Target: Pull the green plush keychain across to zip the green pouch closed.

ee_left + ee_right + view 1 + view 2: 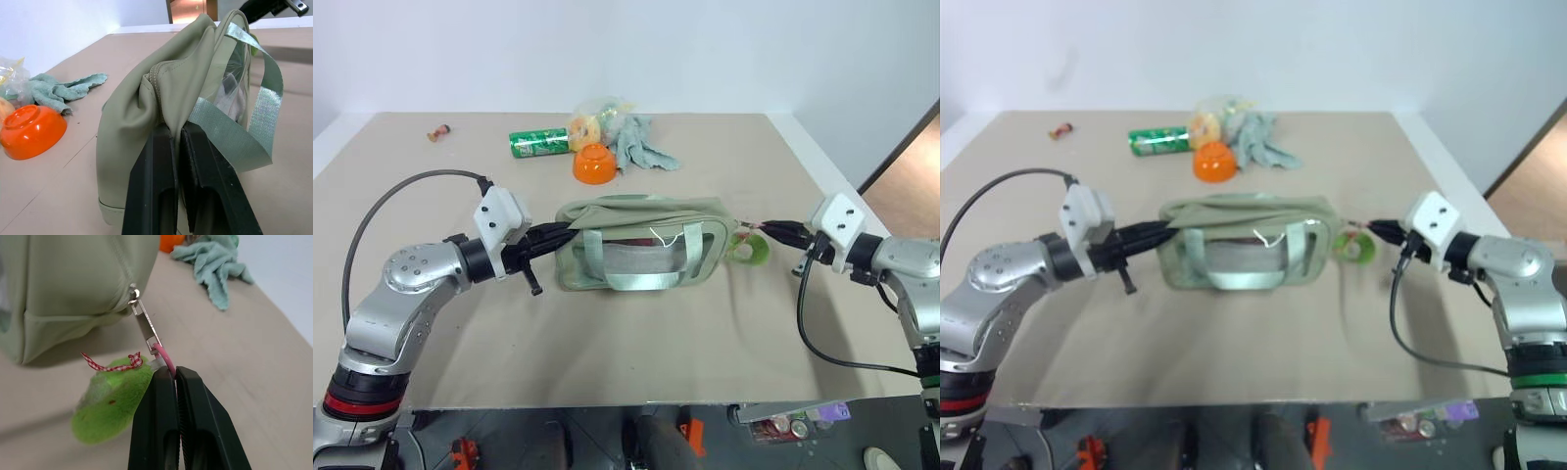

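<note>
The robot's right gripper should release the lime-green plush keychain on the table [741, 272] [73, 391] right up against the zipper-pull end of the pouch.
The pale green pouch [641, 245] lies in the middle of the table, its clear window and strap handles facing me. My left gripper [570, 227] is shut on the fabric at the pouch's left end, seen close in the left wrist view [172, 129]. At the pouch's right end hangs the lime-green plush keychain [751, 247], above the table. My right gripper [175, 372] is shut on its pink loop [164, 355], which hangs from the metal zipper pull [144, 320]. That pull stands at the pouch's right end, and the zipper line looks closed along the top.
At the back of the table stand an orange bowl [593, 163], a green soda can [538, 144] lying on its side, a grey-green rag [641, 145] and a plastic bag [592, 119]. A small brown object [438, 132] lies far back left.
</note>
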